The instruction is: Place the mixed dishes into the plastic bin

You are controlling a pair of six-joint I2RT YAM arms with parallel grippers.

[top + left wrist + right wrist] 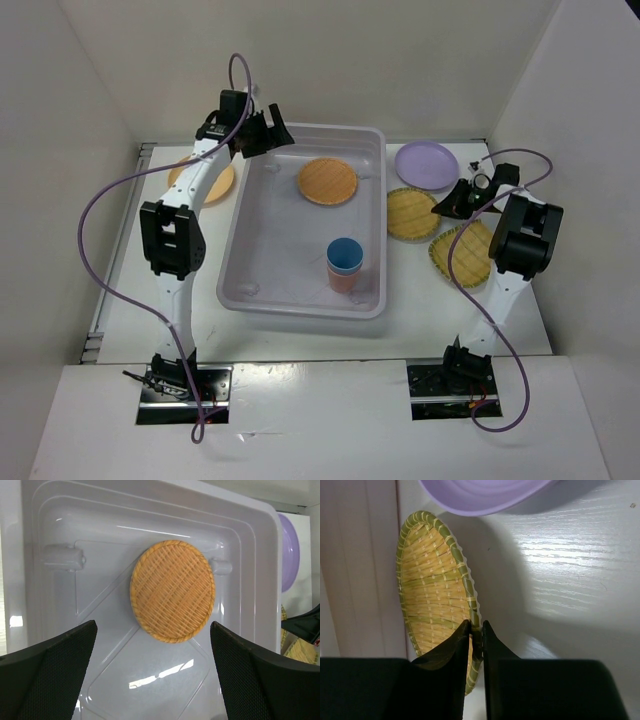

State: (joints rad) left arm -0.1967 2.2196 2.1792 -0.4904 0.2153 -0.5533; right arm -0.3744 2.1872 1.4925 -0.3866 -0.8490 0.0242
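Observation:
I need to let go of the yellow woven plate with my right gripper on top of the orange-tan woven plate (329,181) in the plastic bin.
The plastic bin (268,250) stands mid-table. In it lie an orange-tan woven plate (327,181) and a blue cup (345,254) nested in a salmon-pink cup (342,280). My left gripper (266,131) is open and empty above the bin's far left corner. In the left wrist view the left gripper (152,672) hangs over the bin floor (100,595), just short of the orange-tan plate (172,597). My right gripper (452,202) is shut on the right rim of a yellow woven plate (412,213). In the right wrist view the right gripper (476,629) pinches that plate (432,585).
A second orange-tan plate (212,186) lies left of the bin, partly under the left arm. A lavender plate (426,164) lies at the far right; it also shows in the right wrist view (480,492). A second yellow woven plate (462,254) lies under the right arm. White walls enclose the table.

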